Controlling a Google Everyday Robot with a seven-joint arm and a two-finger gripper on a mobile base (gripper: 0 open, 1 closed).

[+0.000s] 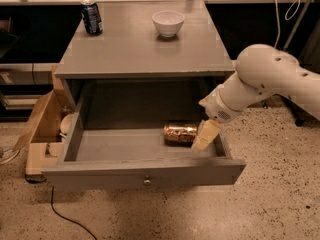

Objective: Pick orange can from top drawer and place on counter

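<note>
Next, my gripper grabs the orange can's end [193, 134] nearest the white arm. The can's other end will stick out of the fingers.
The orange can [180, 133] lies on its side on the floor of the open top drawer [142, 172], right of the middle. The drawer is pulled out of the grey cabinet, its small round knob [146, 180] in the middle of the front. My gripper [205, 135] hangs from the white arm at the right and reaches down into the drawer's right side, right beside the can's right end. The counter [135, 46] is the flat grey cabinet top above the drawer.
A dark blue can [91, 17] stands at the counter's back left and a white bowl [168, 22] at its back middle. An open cardboard box [42, 129] sits on the floor left of the cabinet. A black cable [65, 215] runs over the speckled floor.
</note>
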